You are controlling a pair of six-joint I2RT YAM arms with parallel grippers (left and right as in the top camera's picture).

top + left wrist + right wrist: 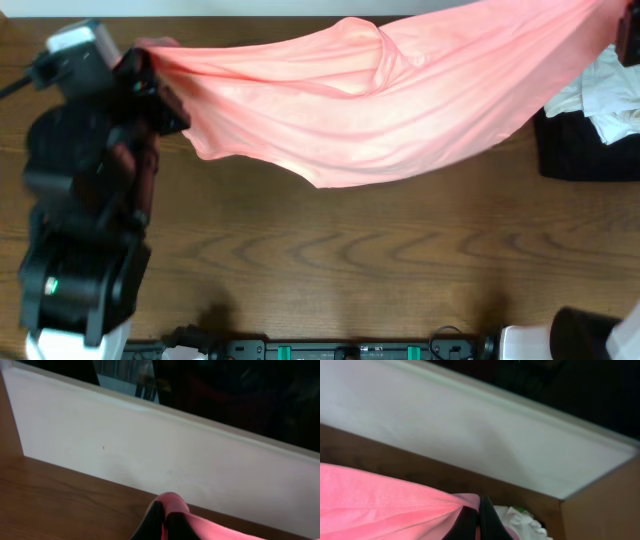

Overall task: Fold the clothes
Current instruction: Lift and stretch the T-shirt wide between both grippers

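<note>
The wooden table (264, 74) is beneath the stretched cloth, near the white wall. Next, my left gripper releases the salmon-pink shirt's corner there.
The salmon-pink shirt (380, 100) hangs stretched in the air across the far half of the table, sagging in the middle. My left gripper (143, 62) is shut on its left corner. My right gripper (626, 30) at the far right edge is shut on the other end. In the left wrist view the black fingers (155, 522) pinch a pink fold (172, 502) and the shirt (220, 531) trails off to the right. In the right wrist view the gripper (479, 506) clamps the shirt (380, 502), which spreads leftward.
A pile of white garments (612, 95) lies on a black mat (585, 155) at the right edge, just under the right gripper; the garments (522, 522) also show beside its fingers. A white wall (150, 445) runs behind the wooden table (350, 260). Cables and a black mounting rail (330, 350) line the front edge.
</note>
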